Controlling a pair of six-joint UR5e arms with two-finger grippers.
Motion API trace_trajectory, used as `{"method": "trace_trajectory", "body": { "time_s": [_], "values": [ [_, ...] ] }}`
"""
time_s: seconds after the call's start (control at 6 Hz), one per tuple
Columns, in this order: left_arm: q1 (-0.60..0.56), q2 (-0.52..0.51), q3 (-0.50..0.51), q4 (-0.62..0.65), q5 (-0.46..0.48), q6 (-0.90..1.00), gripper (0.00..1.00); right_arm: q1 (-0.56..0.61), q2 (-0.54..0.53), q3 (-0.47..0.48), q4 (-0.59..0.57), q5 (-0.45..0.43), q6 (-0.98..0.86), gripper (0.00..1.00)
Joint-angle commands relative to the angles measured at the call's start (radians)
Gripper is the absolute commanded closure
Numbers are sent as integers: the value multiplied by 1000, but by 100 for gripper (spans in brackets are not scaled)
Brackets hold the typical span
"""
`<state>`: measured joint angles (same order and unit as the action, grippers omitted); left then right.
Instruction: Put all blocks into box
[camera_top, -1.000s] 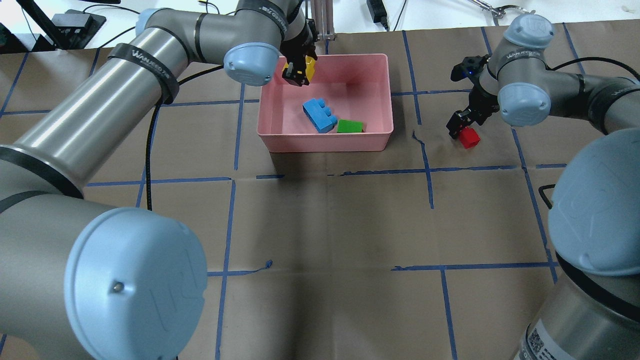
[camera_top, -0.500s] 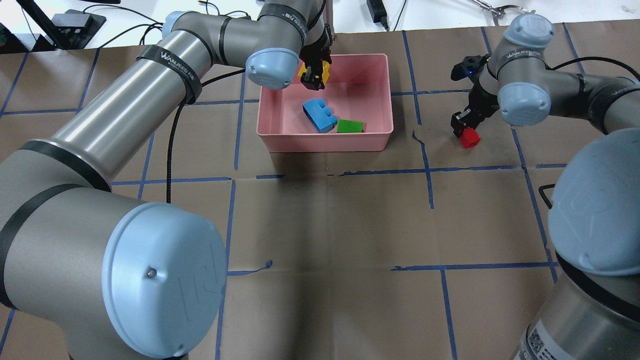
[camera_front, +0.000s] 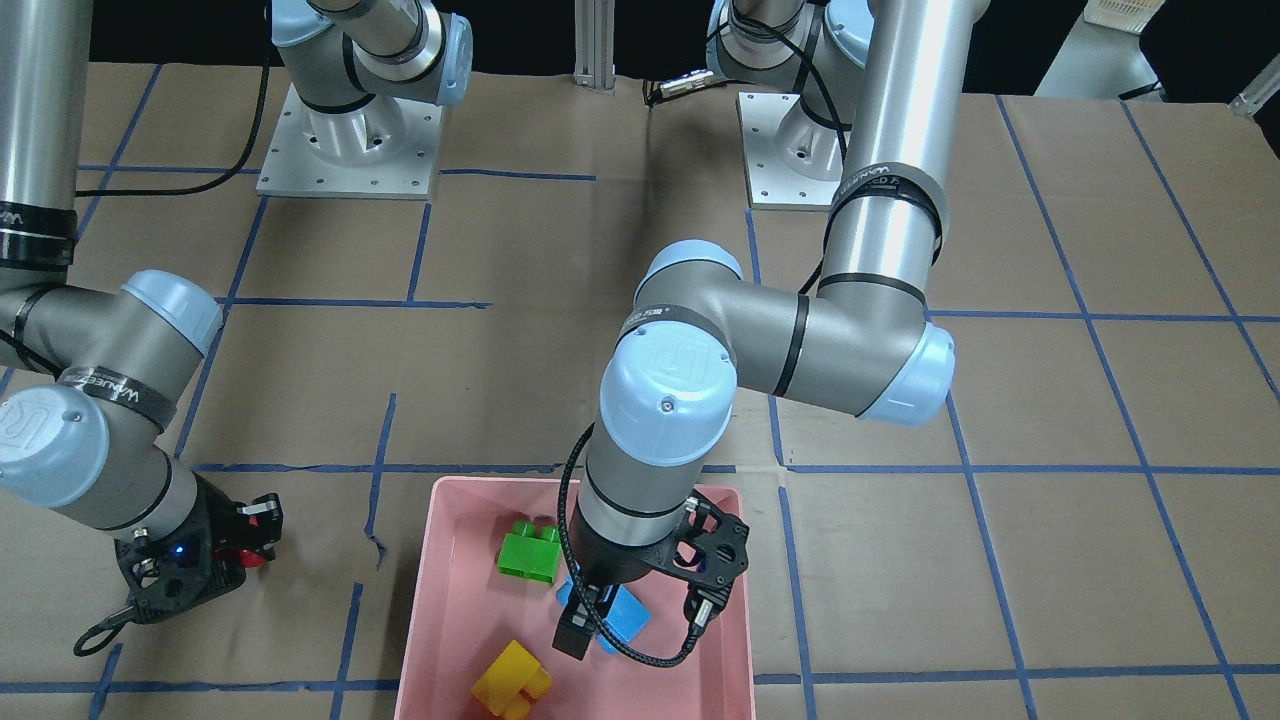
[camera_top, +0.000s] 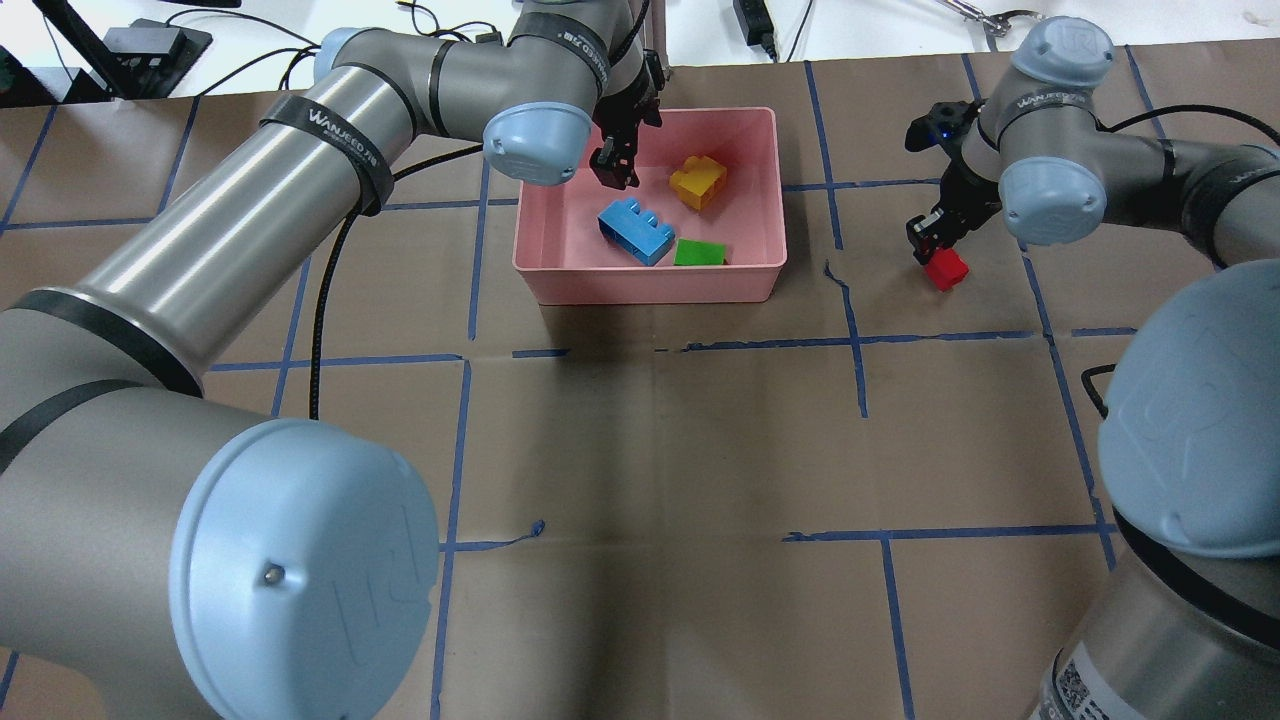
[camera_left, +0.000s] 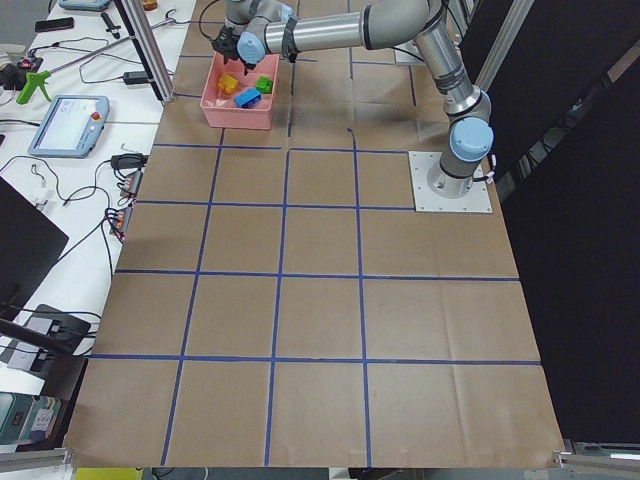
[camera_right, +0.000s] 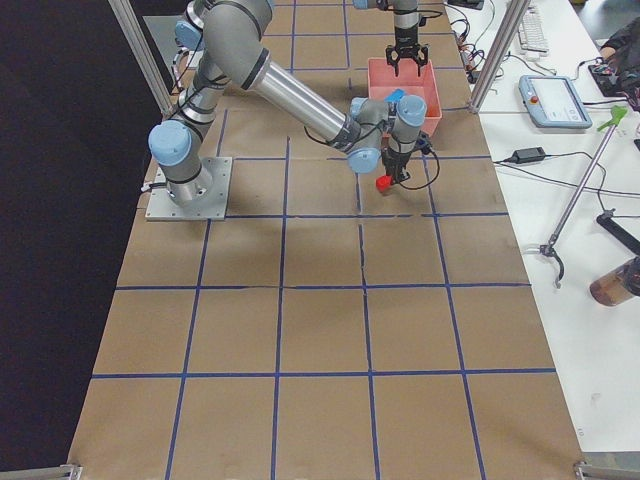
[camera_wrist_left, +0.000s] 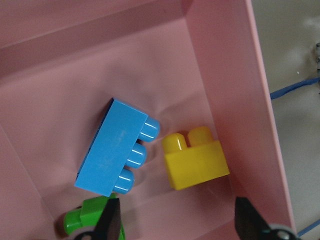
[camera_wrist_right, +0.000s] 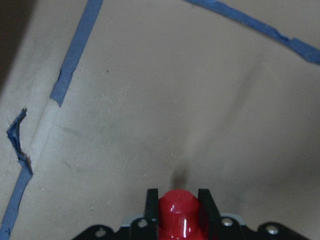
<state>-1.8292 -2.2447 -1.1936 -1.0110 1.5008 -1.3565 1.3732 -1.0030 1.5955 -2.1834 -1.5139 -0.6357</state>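
Note:
Next, I let go of the red block, now held beside the box, in the pink box (camera_front: 551, 628) with my right gripper, between the yellow block and the blue block.
The pink box (camera_top: 765, 190) holds the light blue block (camera_top: 635, 231), the green block (camera_top: 699, 253) and the yellow block (camera_top: 698, 182). My left gripper (camera_top: 612, 168) hangs open and empty over the box's far left part. In the left wrist view its fingers stand apart, the left one over the green block and the right one by the box wall. My right gripper (camera_top: 936, 252) is shut on the tiny red block (camera_top: 945, 269), to the right of the box at or just above the paper. The right wrist view shows the red block (camera_wrist_right: 178, 212) clamped between both fingers (camera_wrist_right: 151, 206).
Brown paper with a blue tape grid (camera_top: 860, 340) covers the table. An aluminium post (camera_top: 655, 40) stands just behind the box. Cables and devices (camera_top: 750, 20) lie on the white strip beyond the far edge. The left arm's wrist joint (camera_top: 535, 145) hangs at the box's left wall.
My left gripper has opened and let go of the yellow block, which now lies in the box to the gripper's right. My right gripper with the red block has shifted slightly.

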Motion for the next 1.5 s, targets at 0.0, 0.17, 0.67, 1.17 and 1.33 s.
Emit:
{"method": "trace_trajectory", "body": {
  "time_s": [0.0,0.17,0.67,1.17,1.33],
  "values": [
    [116,125,-109,-11,100,531,4,13,-26,-111,118,-6,48,75],
    [201,217,-207,-26,90,774,2,15,-57,-202,239,-2,110,75],
    [324,512,-366,-321,104,1517,1,166,-49,-461,471,4,533,75],
    [334,667,-389,-448,87,1597,1,378,128,-621,430,6,983,75],
    [326,692,-391,-484,23,1520,1,414,202,-629,342,6,1039,75]
  ]
}}
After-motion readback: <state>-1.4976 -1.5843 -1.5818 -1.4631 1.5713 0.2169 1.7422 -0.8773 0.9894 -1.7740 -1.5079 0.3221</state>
